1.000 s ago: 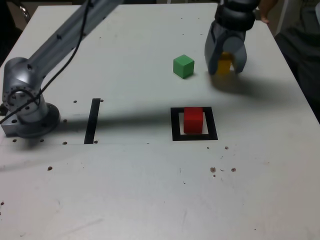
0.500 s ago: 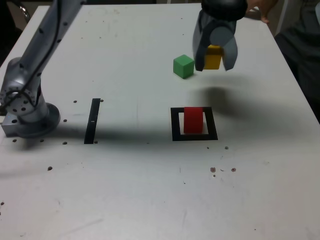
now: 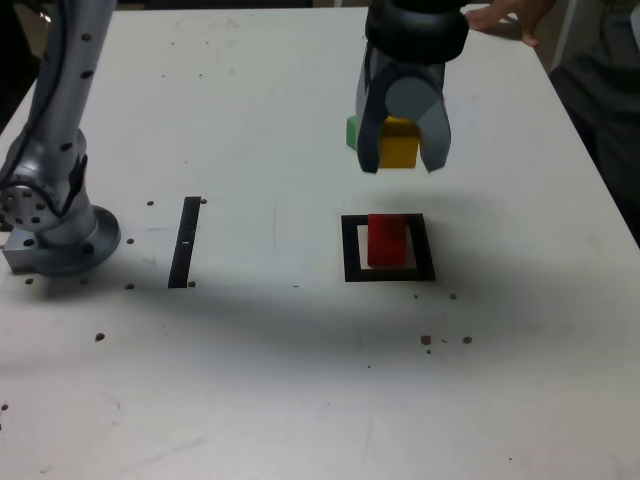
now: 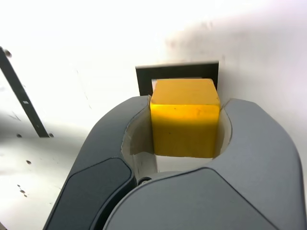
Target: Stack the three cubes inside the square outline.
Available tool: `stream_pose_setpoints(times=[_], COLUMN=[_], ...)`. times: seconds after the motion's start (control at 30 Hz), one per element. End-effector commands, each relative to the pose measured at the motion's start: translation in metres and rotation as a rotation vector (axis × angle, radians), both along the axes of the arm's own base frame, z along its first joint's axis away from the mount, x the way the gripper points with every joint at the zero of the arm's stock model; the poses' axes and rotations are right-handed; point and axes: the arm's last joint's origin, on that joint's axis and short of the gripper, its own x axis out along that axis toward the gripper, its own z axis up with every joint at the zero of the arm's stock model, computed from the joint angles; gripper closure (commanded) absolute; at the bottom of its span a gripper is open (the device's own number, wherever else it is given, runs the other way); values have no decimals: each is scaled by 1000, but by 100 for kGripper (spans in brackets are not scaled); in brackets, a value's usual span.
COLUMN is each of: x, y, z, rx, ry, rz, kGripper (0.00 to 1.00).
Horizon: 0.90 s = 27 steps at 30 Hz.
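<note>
My gripper has the yellow cube to place. Next, I let go of it on top of the red cube (image 3: 390,214), inside the black square outline.
My gripper (image 3: 402,150) hangs above the table, shut on the yellow cube (image 3: 399,143), a little behind the square outline (image 3: 350,250). The red cube (image 3: 387,240) stands inside that black outline. Only a sliver of the green cube (image 3: 352,131) shows behind the gripper's left finger in the exterior view. In the wrist view the yellow cube (image 4: 184,117) sits clamped between the two grey fingers (image 4: 112,139), with part of the square outline (image 4: 177,72) showing beyond it; the red cube is hidden there.
A thin black strip (image 3: 185,241) lies on the white table (image 3: 300,380) at the exterior view's left, near the arm's base (image 3: 55,225). A person's hand (image 3: 500,15) rests at the table's far edge. Small dark specks dot the table.
The gripper has lifted the yellow cube off the table and carried it toward the exterior view's left and nearer the outline. It now covers most of the green cube.
</note>
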Motion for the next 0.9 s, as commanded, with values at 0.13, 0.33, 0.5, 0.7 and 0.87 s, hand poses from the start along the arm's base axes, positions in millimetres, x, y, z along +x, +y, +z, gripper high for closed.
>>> stream_pose_setpoints(times=[0.13, 0.33, 0.5, 0.7, 0.87], x=[-9, -12, -12, -10, -9], y=[-23, -36, -38, -39, -39], z=[-2, -14, -20, -29, -33], rx=[-30, -46, -59, -66, -67], ry=[-17, -12, -6, 4, 8], rz=[-6, -9, -7, -6, -5], kGripper=[78, 78, 78, 78, 78])
